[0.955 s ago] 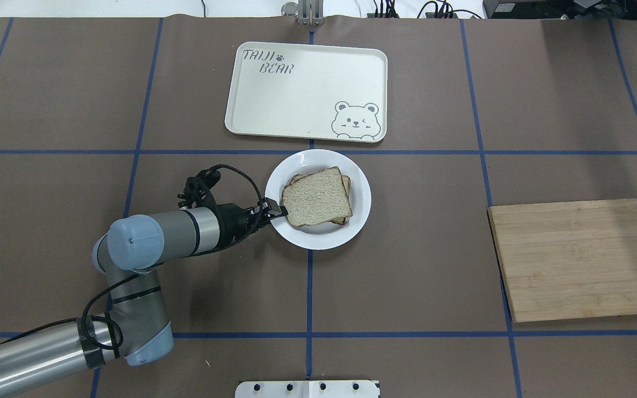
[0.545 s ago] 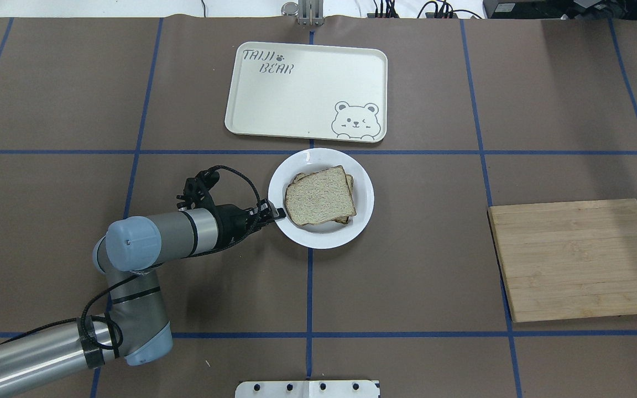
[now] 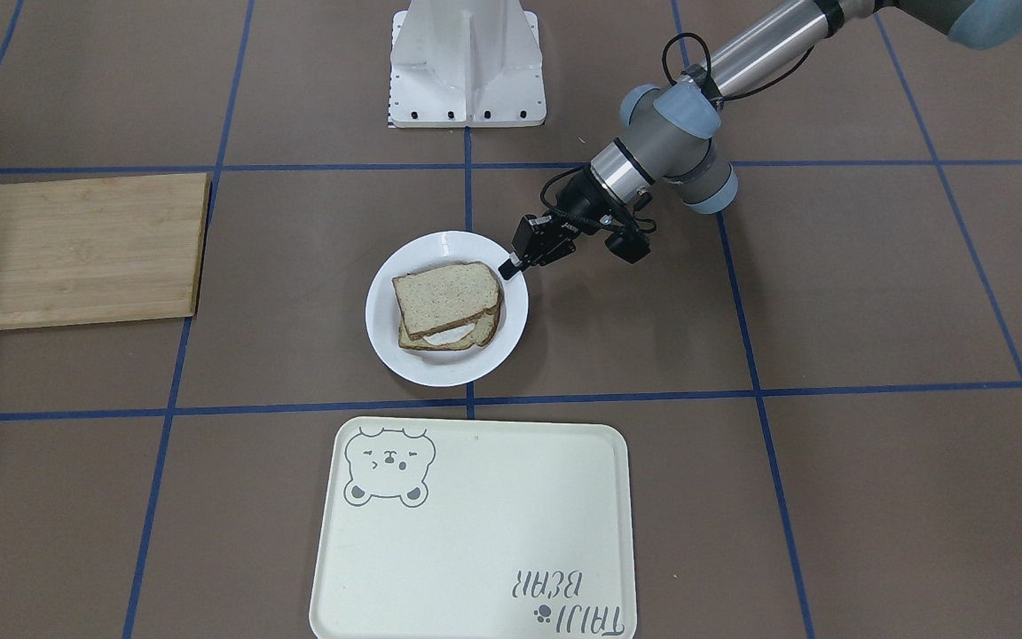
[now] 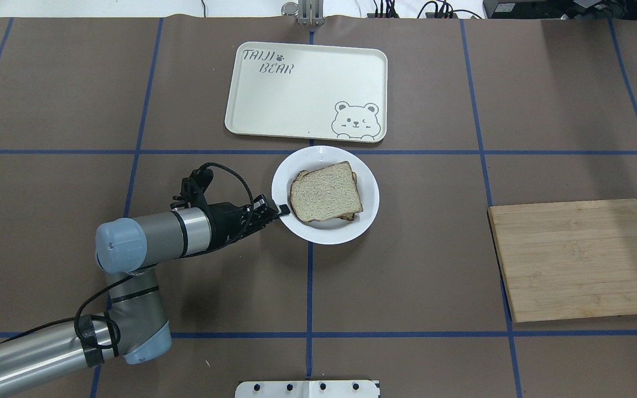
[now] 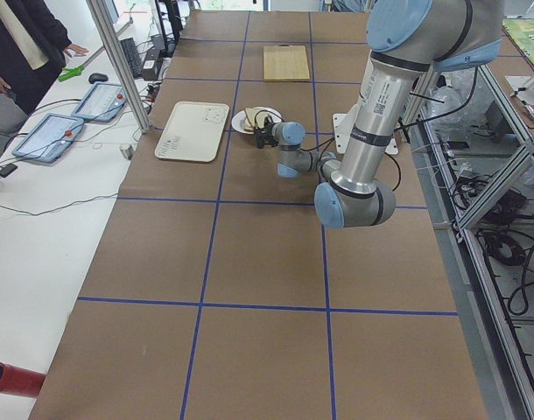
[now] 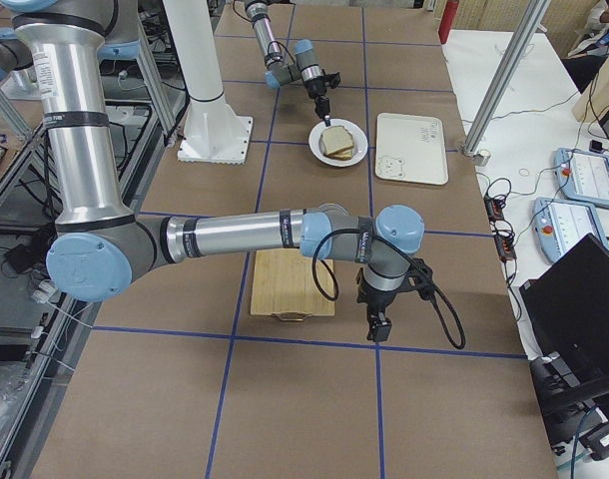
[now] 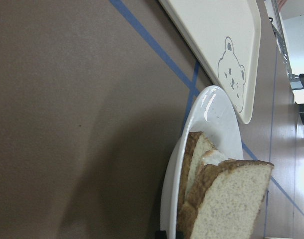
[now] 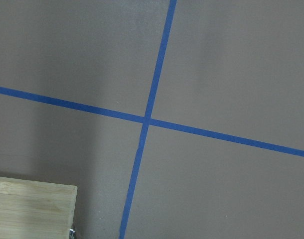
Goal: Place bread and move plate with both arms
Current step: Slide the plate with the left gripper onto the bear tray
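My left gripper will set the white plate, which now sits mid-table, down and let go of it on the cream tray (image 3: pixel 476 544) (image 7: pixel 216 14), in between the bear face and the lettering.
The white plate (image 4: pixel 329 234) sits mid-table, just short of the tray. The plain bread (image 4: pixel 325 192) lies on top of a second slice with egg (image 3: pixel 455 336) on the plate. My left gripper (image 4: pixel 281 210) is shut on the plate's near-left rim; it also shows in the front view (image 3: pixel 511 266). The left wrist view shows the plate rim (image 7: pixel 212 107) and the bread (image 7: pixel 231 204) edge-on. My right gripper (image 6: pixel 376 327) shows only in the exterior right view, beyond the cutting board, and I cannot tell if it is open or shut.
The cream bear tray (image 4: pixel 307 91) lies just beyond the plate. A wooden cutting board (image 4: pixel 578 260) lies at the right. The white robot base (image 3: pixel 467 62) stands at the near edge. Blue tape lines cross the brown table cover.
The plate with both slices has shifted a little away from me and to the right, toward the tray, with my left gripper on its rim.
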Motion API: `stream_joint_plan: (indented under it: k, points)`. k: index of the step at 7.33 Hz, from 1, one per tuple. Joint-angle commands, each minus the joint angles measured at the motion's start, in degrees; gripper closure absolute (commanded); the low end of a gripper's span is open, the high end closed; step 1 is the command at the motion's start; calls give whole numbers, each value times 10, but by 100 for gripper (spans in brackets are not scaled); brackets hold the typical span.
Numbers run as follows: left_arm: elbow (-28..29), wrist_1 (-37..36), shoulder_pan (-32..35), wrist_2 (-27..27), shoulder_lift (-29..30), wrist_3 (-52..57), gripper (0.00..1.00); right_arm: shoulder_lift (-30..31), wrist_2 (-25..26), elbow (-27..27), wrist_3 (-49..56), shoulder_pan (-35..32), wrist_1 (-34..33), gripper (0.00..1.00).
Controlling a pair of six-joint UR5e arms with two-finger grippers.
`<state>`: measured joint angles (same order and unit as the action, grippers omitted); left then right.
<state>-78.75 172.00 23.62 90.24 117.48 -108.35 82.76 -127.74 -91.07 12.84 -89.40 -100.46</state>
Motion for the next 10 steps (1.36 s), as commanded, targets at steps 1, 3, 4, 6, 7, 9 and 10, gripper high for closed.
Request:
stream_joint_plan:
  k: [1,3,4,6,7,9,10]
  points:
    - [-13,38,11,-15,1,-47,100,0,0,0,1,0,0,0]
    - [-12,26,33,-72,16,-63,100,2,0,0,2,0,0,0]
    - [1,0,62,-74,17,-100,100,2,0,0,1,0,0,0]
    - [86,-46,103,-74,88,-130,100,2,0,0,1,0,0,0]
    - [131,-81,120,-88,126,-157,100,1,0,0,-1,0,0,0]
    - [248,-113,134,-110,203,-159,100,1,1,1,-2,0,0,0]
    - [274,-115,135,-111,217,-153,100,1,1,1,-4,0,0,0]
